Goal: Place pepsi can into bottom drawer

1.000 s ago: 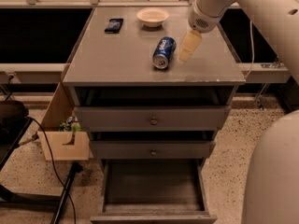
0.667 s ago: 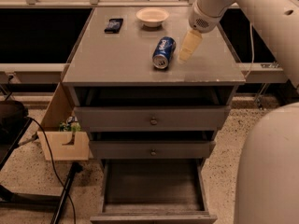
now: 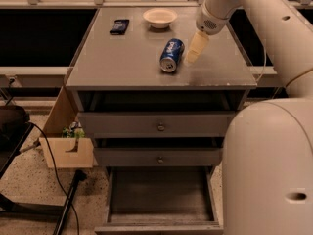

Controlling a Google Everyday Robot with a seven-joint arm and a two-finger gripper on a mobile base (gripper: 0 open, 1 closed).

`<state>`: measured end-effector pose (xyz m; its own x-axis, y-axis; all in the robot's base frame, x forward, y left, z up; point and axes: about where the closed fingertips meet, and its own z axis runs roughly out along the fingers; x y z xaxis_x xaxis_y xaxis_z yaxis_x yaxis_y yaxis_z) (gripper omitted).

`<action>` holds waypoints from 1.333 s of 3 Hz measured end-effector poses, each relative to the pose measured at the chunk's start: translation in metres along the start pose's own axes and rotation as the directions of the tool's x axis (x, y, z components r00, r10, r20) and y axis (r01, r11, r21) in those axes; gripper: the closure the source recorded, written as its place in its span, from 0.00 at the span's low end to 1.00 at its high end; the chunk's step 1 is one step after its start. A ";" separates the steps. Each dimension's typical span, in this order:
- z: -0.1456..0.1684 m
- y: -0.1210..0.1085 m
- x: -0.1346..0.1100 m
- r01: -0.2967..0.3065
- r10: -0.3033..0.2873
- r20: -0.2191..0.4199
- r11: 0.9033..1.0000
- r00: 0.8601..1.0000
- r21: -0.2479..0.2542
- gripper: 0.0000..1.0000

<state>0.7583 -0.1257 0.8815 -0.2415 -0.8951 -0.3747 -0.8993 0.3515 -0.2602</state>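
The gripper needs to next move over the blue pepsi can and grip the can's middle [image 3: 171, 55], behind the can's silver end.
The blue pepsi can [image 3: 171, 55] lies on its side on the grey cabinet top [image 3: 122, 62], silver end toward the front. My gripper [image 3: 194, 50] hangs just to the right of the can, close beside it and low over the top, and holds nothing. The bottom drawer [image 3: 160, 196] is pulled out under the two upper drawers, and its plain grey inside has nothing in it.
A white bowl [image 3: 160, 17] and a flat dark phone-like object [image 3: 120, 26] sit at the back of the top. Two shallow drawers with round knobs [image 3: 160, 127] are shut. A wooden box [image 3: 68, 148] and cables stand on the floor to the left. My arm fills the right side.
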 end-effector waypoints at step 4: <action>0.040 0.013 -0.026 0.038 -0.033 0.044 0.992 0.998 -0.120 0.00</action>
<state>0.7674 -0.0870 0.8526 -0.1950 -0.8933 -0.4049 -0.9453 0.2813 -0.1653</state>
